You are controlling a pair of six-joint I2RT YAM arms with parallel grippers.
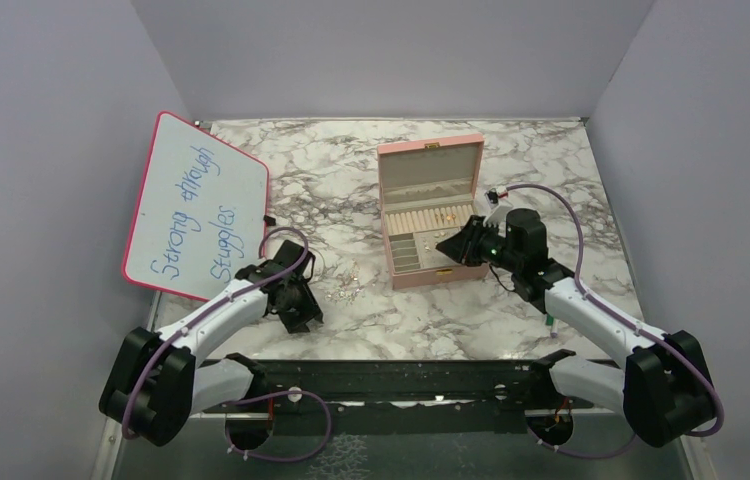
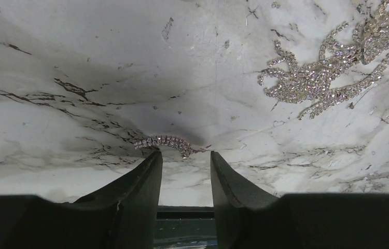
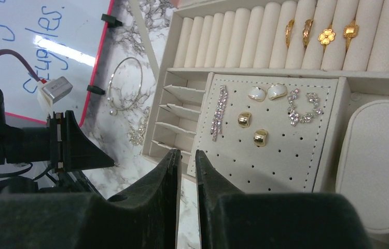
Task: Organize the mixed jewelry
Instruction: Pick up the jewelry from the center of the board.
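Note:
I can see the short rhinestone piece lies far from the pad, so I should take the rhinestone piece's pin end [image 2: 188,152] with my left gripper and pass the piece to my right gripper.
A short curved rhinestone piece [image 2: 164,142] of the mixed jewelry lies on the marble just past the fingertips of my left gripper [image 2: 184,155], which is open and low over the table [image 1: 299,315]. A larger rhinestone cluster [image 2: 332,67] lies farther off to the right. My right gripper [image 3: 188,154] hovers at the front edge of the pink box [image 1: 441,277], its jaws only a narrow gap apart with nothing between them. Inside the box, gold rings [image 3: 327,36] sit in the roll rows and several earrings [image 3: 259,137] sit on the perforated pad. A thin silver hoop [image 3: 125,83] lies on the table.
A red-rimmed whiteboard [image 1: 196,205] with blue writing leans at the left, close behind the left arm. The box lid [image 1: 429,165] stands upright at the back. The larger rhinestone cluster lies on the marble between the two grippers.

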